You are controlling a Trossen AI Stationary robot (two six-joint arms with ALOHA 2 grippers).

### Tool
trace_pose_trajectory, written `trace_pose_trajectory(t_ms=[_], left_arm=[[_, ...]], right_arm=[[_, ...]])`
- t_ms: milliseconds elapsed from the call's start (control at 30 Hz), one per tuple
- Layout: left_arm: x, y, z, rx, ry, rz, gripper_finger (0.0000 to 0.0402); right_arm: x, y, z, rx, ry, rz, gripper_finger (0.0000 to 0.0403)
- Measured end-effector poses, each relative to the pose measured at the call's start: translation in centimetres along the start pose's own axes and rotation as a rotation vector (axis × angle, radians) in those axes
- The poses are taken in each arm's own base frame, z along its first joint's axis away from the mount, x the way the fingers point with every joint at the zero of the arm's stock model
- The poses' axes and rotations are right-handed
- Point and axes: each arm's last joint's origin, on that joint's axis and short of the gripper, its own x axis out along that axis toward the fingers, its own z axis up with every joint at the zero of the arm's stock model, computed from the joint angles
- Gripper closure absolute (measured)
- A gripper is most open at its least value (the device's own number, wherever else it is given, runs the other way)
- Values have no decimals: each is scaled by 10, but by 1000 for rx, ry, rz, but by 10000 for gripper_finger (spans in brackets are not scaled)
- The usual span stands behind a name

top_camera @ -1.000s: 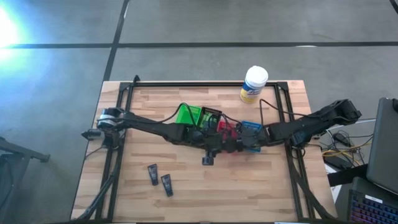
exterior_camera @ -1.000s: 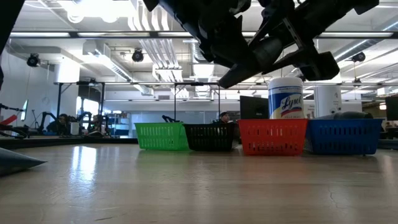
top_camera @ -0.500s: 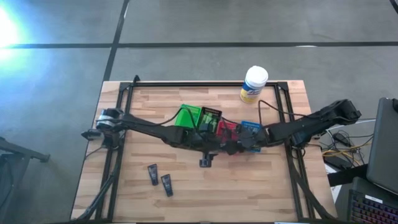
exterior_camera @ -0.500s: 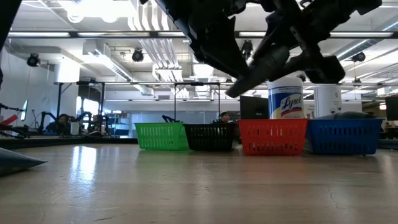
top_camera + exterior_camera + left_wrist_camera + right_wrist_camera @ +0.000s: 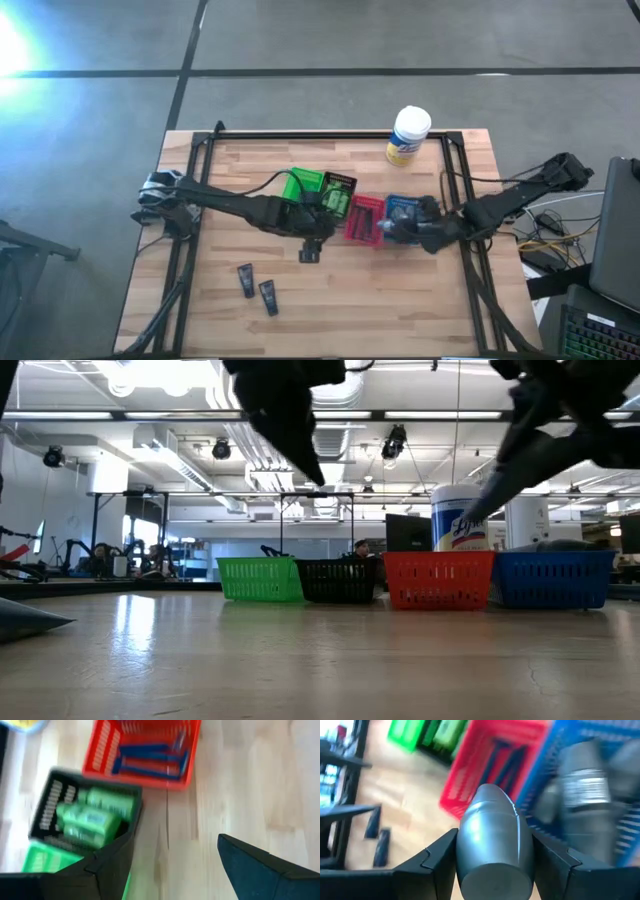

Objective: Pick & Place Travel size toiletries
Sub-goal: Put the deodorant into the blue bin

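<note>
I need to use my right gripper to let go of the grey tube atop the others in the blue bin (image 5: 411,215) (image 5: 623,785), away from the red bin.
My right gripper (image 5: 492,851) is shut on a grey oblong tube (image 5: 492,827), above the edge between the red bin (image 5: 363,216) and the blue bin (image 5: 404,209). The blue bin (image 5: 600,795) holds more grey tubes. My left gripper (image 5: 175,840) is open and empty, over bare table just near of the black bin (image 5: 338,194). Green bottles (image 5: 90,815) lie in the black bin, and thin dark sticks (image 5: 150,762) lie in the red bin. Two small dark tubes (image 5: 256,288) lie flat on the table's near-left part. My right gripper pinches the grey tube between its two fingers, one on each side of the tube's middle (image 5: 465,845). The fingers (image 5: 550,860) lie along the tube. It is lifted clear, with its flat end (image 5: 492,881) toward the wrist camera and its narrowed end (image 5: 492,795) pointing away.
Four bins stand in a slanting row mid-table: green (image 5: 300,184), black, red, blue. A big white tub with a yellow label (image 5: 408,135) stands at the far edge. A black frame (image 5: 190,200) runs round the table. Bare wood lies along the near side.
The two grippers, close together near of the red bin a second ago, have drawn apart. My left gripper has moved toward the table's left. My right gripper has pulled back toward the table's right, over the blue bin's edge.
</note>
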Motion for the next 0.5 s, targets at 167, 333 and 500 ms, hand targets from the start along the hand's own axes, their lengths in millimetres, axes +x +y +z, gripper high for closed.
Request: trace_pose_trajectory(t_ms=[167, 333, 500], left_arm=[[3, -2, -19, -50, 50, 1, 109], [5, -5, -41, -114, 80, 2, 111], [3, -7, -63, -168, 102, 3, 112]], right_arm=[[-16, -22, -5, 59, -115, -78, 206], [-12, -33, -7, 48, -186, -215, 207], [-3, -36, -9, 38, -247, -300, 207]])
